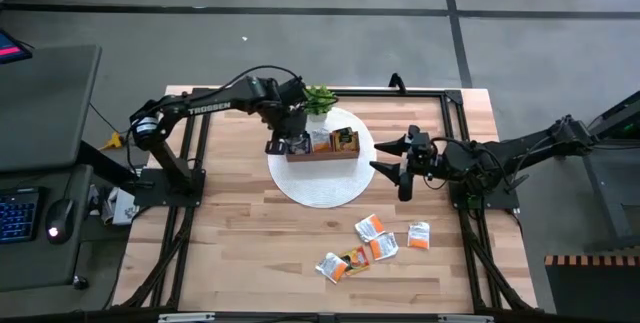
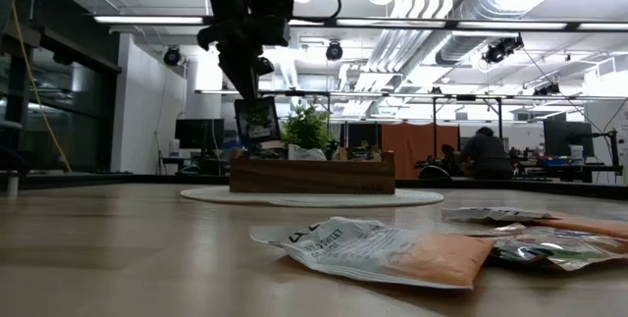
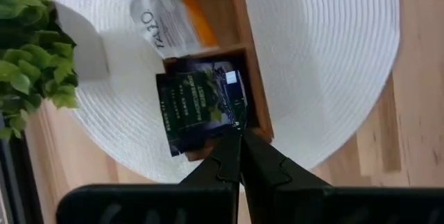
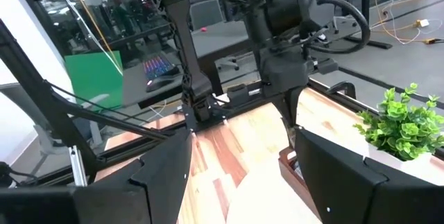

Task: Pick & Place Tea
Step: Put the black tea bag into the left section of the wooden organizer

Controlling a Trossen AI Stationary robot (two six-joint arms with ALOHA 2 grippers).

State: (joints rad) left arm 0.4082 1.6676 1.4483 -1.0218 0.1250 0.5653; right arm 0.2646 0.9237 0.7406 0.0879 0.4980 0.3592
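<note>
Next, my left gripper releases the dark tea sachet in the wooden tray's end compartment (image 1: 297, 146) (image 3: 210, 104), next to the white-and-orange sachet.
A brown wooden tray (image 1: 322, 155) stands on a round white mat (image 1: 320, 188), with a small potted plant (image 1: 318, 98) just behind it. My left gripper (image 3: 241, 139) is shut on a dark green-black tea sachet (image 3: 198, 106) over the tray's left end (image 2: 245, 170). A white-and-orange sachet (image 3: 170, 23) lies in the neighbouring compartment. Several more sachets (image 1: 370, 241) lie loose on the table near the front right. My right gripper (image 1: 380, 155) hovers open and empty at the mat's right edge, its fingers pointing level toward the tray. My left gripper pinches the dark sachet by one edge (image 3: 232, 123) between its two fingers. The fingers come steeply from above. The sachet hangs upright below them (image 2: 257, 121), over the tray's left end compartment. I cannot tell whether its lower edge touches the tray.
The loose sachets (image 2: 383, 248) lie between the mat and the table's near edge. The plant's leaves (image 3: 28, 44) stand close beside the left gripper. Bare wood spreads over the table's front left. Dark frame rails (image 1: 190, 153) run along the table's sides.
</note>
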